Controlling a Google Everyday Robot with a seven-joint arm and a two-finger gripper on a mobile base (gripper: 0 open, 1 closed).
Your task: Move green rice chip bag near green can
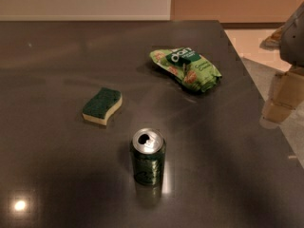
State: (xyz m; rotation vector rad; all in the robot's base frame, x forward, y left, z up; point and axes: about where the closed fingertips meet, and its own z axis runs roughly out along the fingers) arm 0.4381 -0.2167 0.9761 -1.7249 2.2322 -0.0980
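Next, I close my gripper on the near end (209, 76) of the green rice chip bag, which is the end closest to the slanting edge of the table.
The green rice chip bag (186, 68) lies crinkled on the dark table, toward the back right. The green can (148, 157) stands upright nearer the front, its silver top opened, well in front of the bag and a little to its left. My gripper (281, 98) is at the right edge of the view, beyond the table's right edge, to the right of the bag and apart from it. It holds nothing that I can see.
A green-and-cream sponge (102, 106) lies left of the bag and behind the can to the left. The dark table (57, 175) ends in a slanting edge on the right, with light floor beyond it. A wall runs along the back.
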